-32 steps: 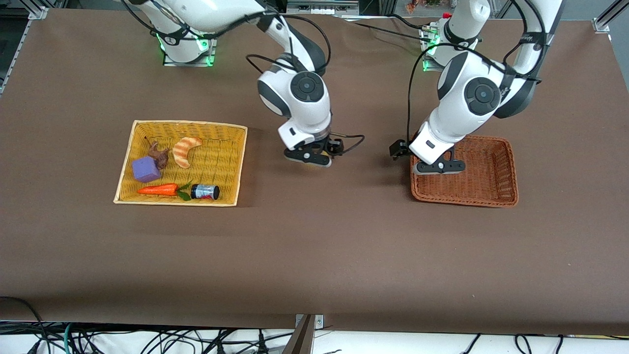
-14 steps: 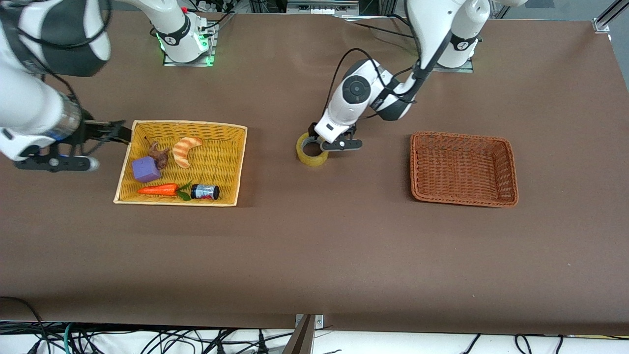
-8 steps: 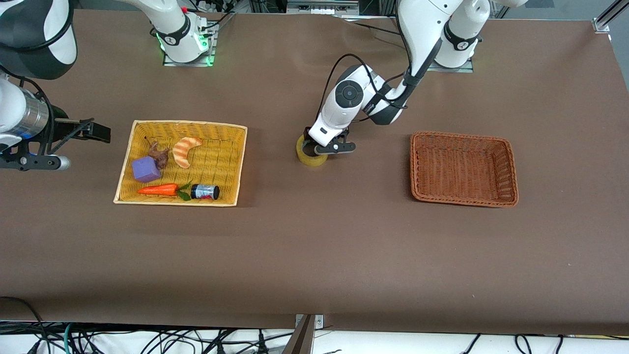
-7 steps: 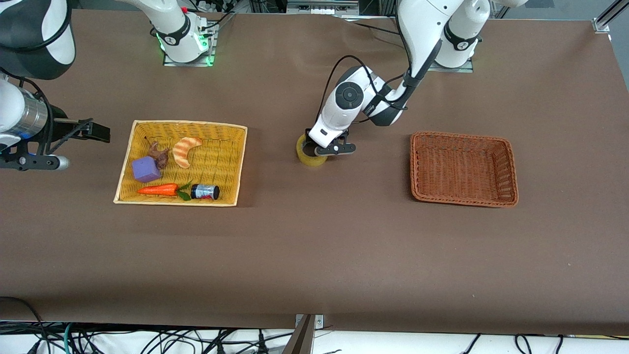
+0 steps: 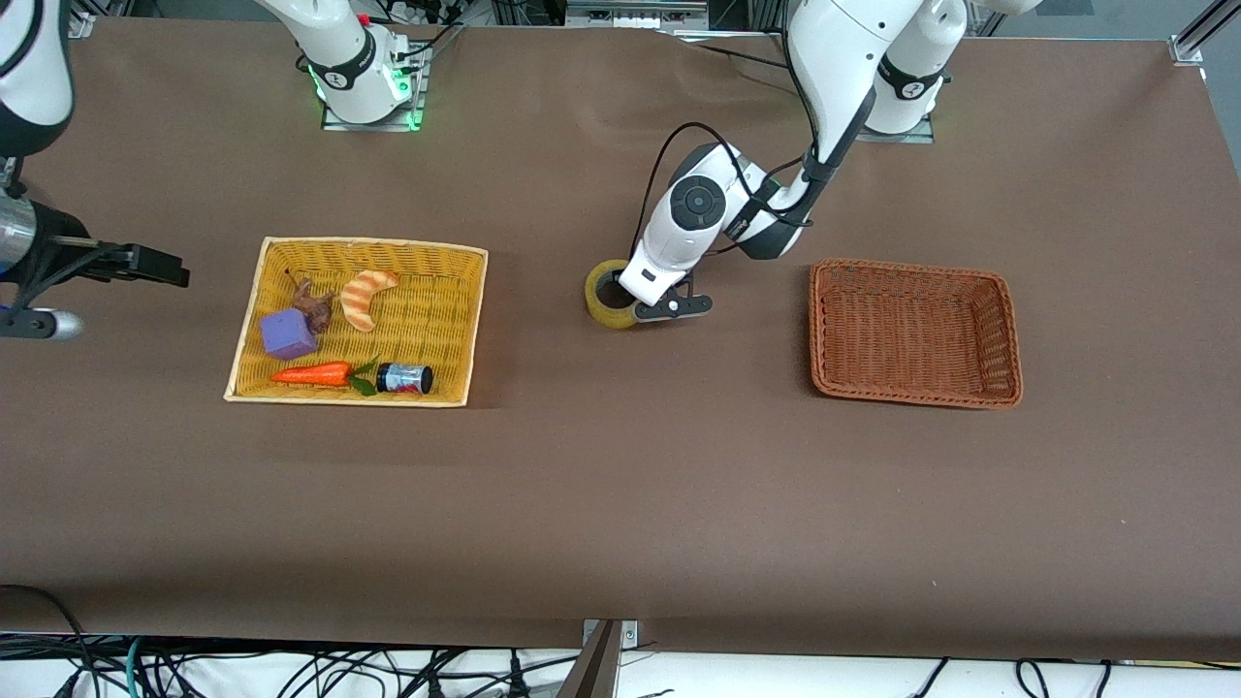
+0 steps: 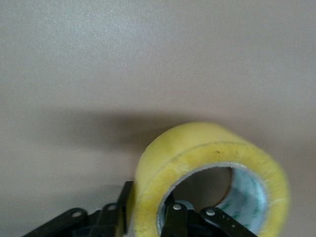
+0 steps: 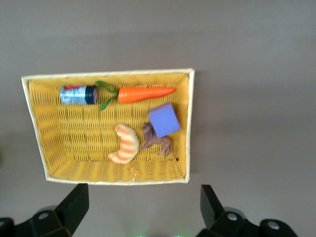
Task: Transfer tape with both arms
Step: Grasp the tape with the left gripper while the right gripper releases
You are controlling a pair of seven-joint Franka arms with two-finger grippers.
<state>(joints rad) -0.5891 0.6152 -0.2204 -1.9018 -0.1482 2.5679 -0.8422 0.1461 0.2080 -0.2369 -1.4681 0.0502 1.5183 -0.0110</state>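
Note:
My left gripper has the tape to put down. It will let go of it inside the brown wicker basket (image 5: 879, 333), toward that basket's side facing the yellow wicker basket.
The tape (image 5: 608, 295), a yellowish roll with a grey core, is at the middle of the table between the two baskets. My left gripper (image 5: 638, 304) is shut on its wall, one finger (image 6: 120, 211) outside the ring and the other inside the core. The roll (image 6: 197, 153) is at the lower right of the left wrist view and casts a shadow on the brown table; I cannot tell if it is just off the surface. My right gripper (image 5: 34, 323) is open and empty, high up at the right arm's end of the table; its wrist view shows its fingers (image 7: 74, 205) wide apart.
A yellow wicker basket (image 5: 465, 320) holds a croissant toy (image 5: 365, 297), a purple cube (image 5: 287, 333), a carrot (image 5: 315, 373), a small can (image 5: 405, 377) and a brown figure (image 5: 315, 302). An empty brown wicker basket (image 5: 1008, 330) stands toward the left arm's end.
The right arm has drawn back to its end of the table. The left gripper has come to the tape, shut on its wall and shifted slightly with it.

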